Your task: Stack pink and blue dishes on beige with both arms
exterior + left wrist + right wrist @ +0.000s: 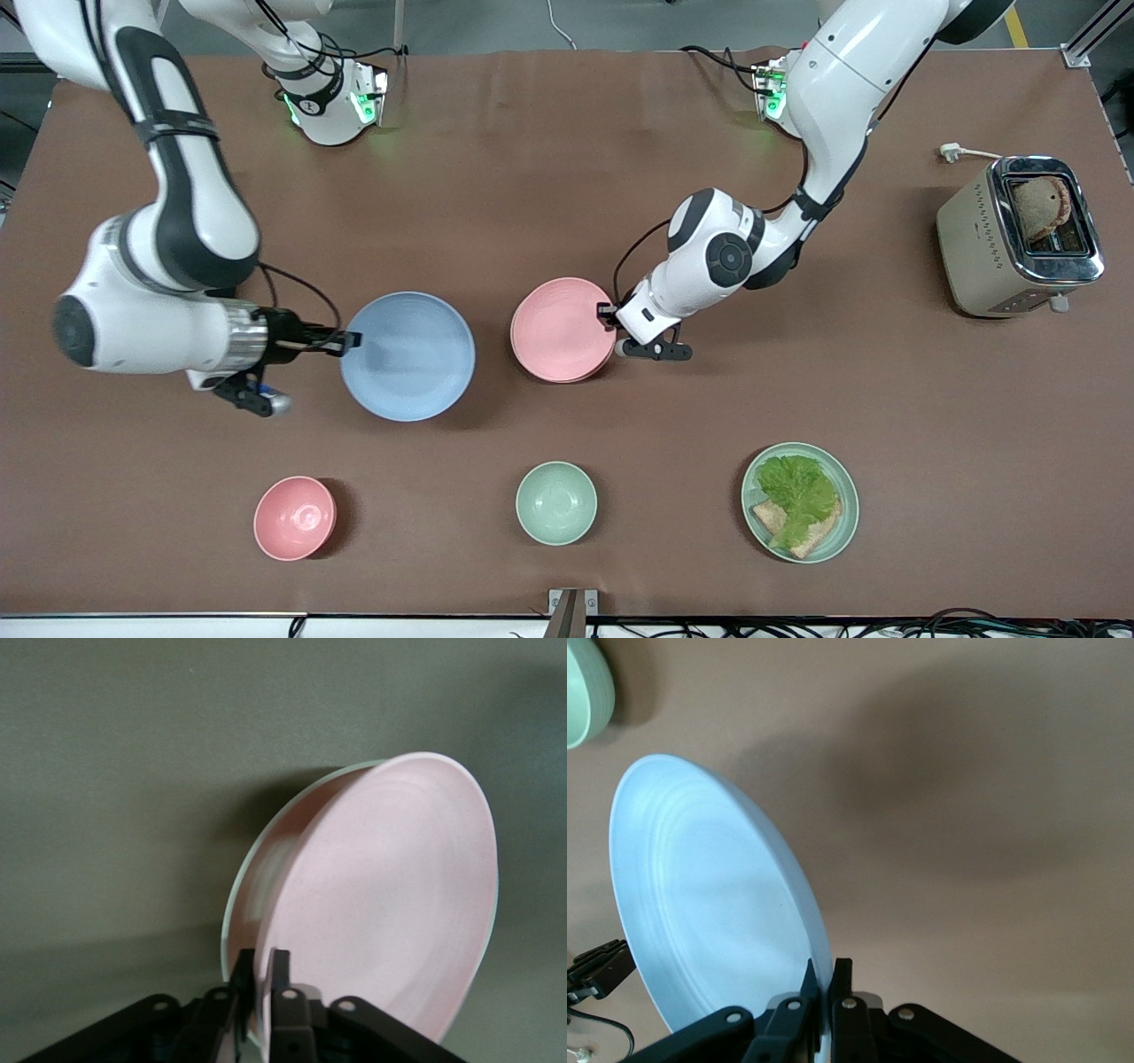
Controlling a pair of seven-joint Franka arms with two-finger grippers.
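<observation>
Next, the right gripper will bring the light blue plate over and release it atop the pink plate [563, 330] at the table's middle. The light blue plate still hangs well above the table, off to the side of the pink plate.
The light blue plate [407, 356] hangs well above the table toward the right arm's end, casting a shadow. My right gripper [353, 339] is shut on its rim, seen edge-on in the right wrist view, where the gripper [830, 970] pinches the blue plate [709, 895]. The pink plate [561, 330] lies at the table's middle. My left gripper [608, 313] is shut on its rim at the side toward the left arm's end. In the left wrist view a pale rim [232, 904] shows just under the pink plate [390, 895], held by the left gripper [263, 961]. Otherwise the beige plate is hidden.
Nearer the camera stand a small pink bowl [295, 517], a mint-green bowl [556, 502] and a mint-green plate [842, 523] with lettuce and bread. A toaster [974, 235] holding bread sits at the left arm's end.
</observation>
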